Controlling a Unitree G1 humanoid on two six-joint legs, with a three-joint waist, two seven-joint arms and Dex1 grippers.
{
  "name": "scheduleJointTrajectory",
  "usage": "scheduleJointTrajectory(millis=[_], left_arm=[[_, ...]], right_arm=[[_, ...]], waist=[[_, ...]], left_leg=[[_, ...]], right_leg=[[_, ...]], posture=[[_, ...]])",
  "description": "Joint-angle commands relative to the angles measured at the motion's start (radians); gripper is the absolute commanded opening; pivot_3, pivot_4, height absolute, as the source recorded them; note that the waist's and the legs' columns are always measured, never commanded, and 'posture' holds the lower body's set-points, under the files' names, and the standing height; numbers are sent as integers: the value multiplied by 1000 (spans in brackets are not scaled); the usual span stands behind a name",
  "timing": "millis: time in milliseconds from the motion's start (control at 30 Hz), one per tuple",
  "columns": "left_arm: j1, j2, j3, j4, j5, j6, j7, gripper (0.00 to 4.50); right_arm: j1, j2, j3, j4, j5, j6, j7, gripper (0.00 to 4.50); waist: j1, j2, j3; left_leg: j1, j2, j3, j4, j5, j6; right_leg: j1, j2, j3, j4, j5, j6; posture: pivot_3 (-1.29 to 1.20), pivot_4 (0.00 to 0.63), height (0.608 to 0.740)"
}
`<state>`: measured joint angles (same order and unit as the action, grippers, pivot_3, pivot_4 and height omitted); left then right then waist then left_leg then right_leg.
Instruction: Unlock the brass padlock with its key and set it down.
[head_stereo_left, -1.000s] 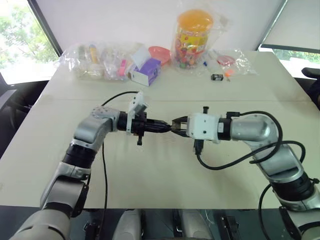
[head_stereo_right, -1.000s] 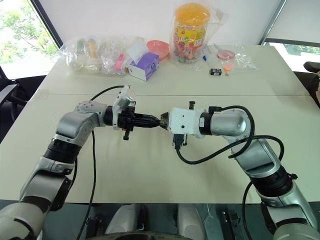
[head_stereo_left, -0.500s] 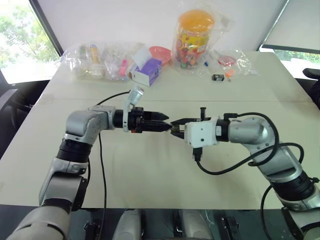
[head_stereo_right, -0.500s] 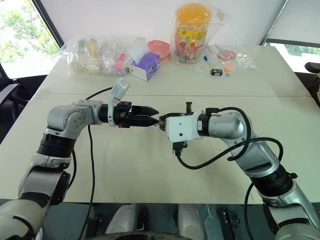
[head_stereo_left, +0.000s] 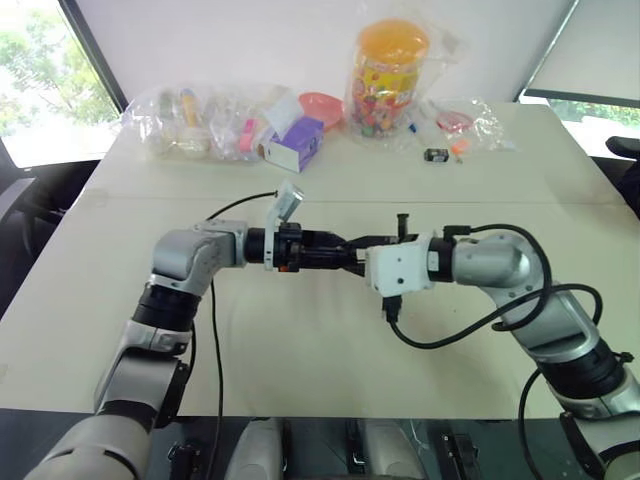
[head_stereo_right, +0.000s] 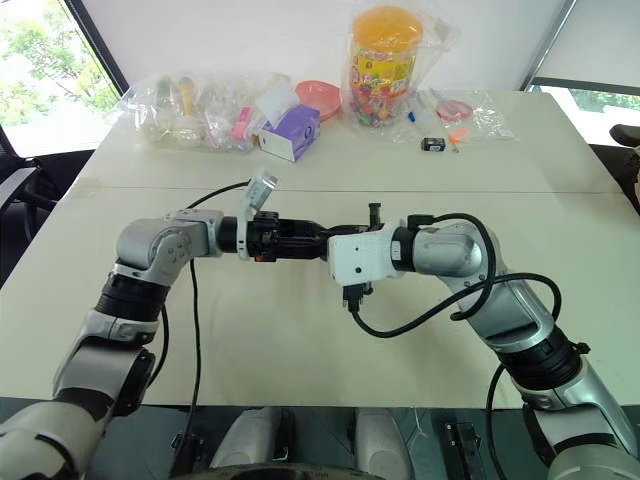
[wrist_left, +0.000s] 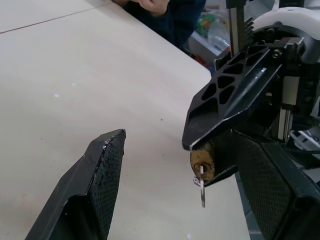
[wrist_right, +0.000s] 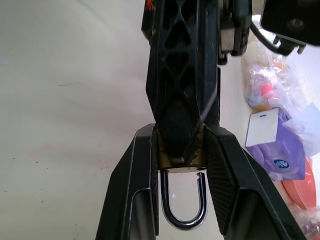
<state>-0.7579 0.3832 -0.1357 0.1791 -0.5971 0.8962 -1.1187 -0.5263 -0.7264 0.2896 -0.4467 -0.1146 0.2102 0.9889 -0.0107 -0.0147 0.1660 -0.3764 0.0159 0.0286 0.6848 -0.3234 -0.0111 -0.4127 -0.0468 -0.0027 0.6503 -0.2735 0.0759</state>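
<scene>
The padlock's body is clamped by my right gripper ahead of the loose shackle, so my left gripper needs to hold the body while my right gripper lets go and pushes the shackle (wrist_right: 184, 224) round with closed fingers.
My right gripper (wrist_right: 181, 131) is shut on the brass padlock (wrist_right: 199, 156), held above the middle of the table (head_stereo_left: 300, 340). The silvery shackle (wrist_right: 184, 216) points back toward the wrist, and one leg looks free of the body. The key (wrist_left: 202, 186) sits in the keyhole of the padlock (wrist_left: 202, 159) with its ring hanging down. My left gripper (wrist_left: 177, 137) is open, with one finger (wrist_left: 87, 187) on each side of the right gripper's tips and nothing gripped. In the head views the left gripper (head_stereo_left: 340, 250) and right gripper (head_stereo_left: 352, 252) overlap tip to tip.
Along the far edge lie clear plastic bags (head_stereo_left: 190, 125), a purple box (head_stereo_left: 293, 145), a pink bowl (head_stereo_left: 320, 105), a jar with an orange lid (head_stereo_left: 385, 75) and a small black object (head_stereo_left: 434, 155). A person's hands (wrist_left: 155, 6) show beyond the table's edge.
The left gripper opened and let go of the key, drew back a little, then moved right again so its open fingers now straddle the right gripper's tips. Its wrist rolled. The right gripper shifted slightly to the front and left.
</scene>
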Motion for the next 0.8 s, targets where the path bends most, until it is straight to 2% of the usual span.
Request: scheduleJointTrajectory(millis=[33,133,200,233,633,700,767,800], left_arm=[[-16,-1,16,-5,0,-23,-3,2931],[-13,1,10,-3,-2,-24,-12,1671],[-13,0,9,0,0,-25,-15,583],[-13,0,7,1,0,-27,-18,202],[-11,20,-7,-14,-8,-13,-50,180],[-13,22,-6,-17,-11,-10,-52,180],[-14,26,-2,-22,-16,-5,-55,180],[-14,28,-1,-23,-18,-3,-56,180]], right_arm=[[-23,-4,-10,-22,-8,-18,-3,743],[-21,-3,-12,-27,-11,-18,-2,743],[-21,0,-12,-28,-14,-18,-1,743],[-21,0,-13,-29,-16,-19,-1,743],[-30,9,-19,-26,-10,-10,-5,743],[-36,14,-21,-22,-6,-3,-6,1777],[-41,17,-25,-22,2,12,-3,2592],[-43,17,-27,-22,3,16,-3,3176]], waist=[[0,0,0],[0,0,0],[0,0,0],[0,0,0],[0,0,0],[0,0,0],[0,0,0],[0,0,0]], left_leg=[[0,0,0,0,0,0],[0,0,0,0,0,0],[0,0,0,0,0,0],[0,0,0,0,0,0],[0,0,0,0,0,0],[0,0,0,0,0,0],[0,0,0,0,0,0],[0,0,0,0,0,0]], right_leg=[[0,0,0,0,0,0],[0,0,0,0,0,0],[0,0,0,0,0,0],[0,0,0,0,0,0],[0,0,0,0,0,0],[0,0,0,0,0,0],[0,0,0,0,0,0],[0,0,0,0,0,0]], posture=[[0,150,740],[0,150,740],[0,150,740],[0,150,740],[0,150,740],[0,150,740],[0,150,740],[0,150,740]])
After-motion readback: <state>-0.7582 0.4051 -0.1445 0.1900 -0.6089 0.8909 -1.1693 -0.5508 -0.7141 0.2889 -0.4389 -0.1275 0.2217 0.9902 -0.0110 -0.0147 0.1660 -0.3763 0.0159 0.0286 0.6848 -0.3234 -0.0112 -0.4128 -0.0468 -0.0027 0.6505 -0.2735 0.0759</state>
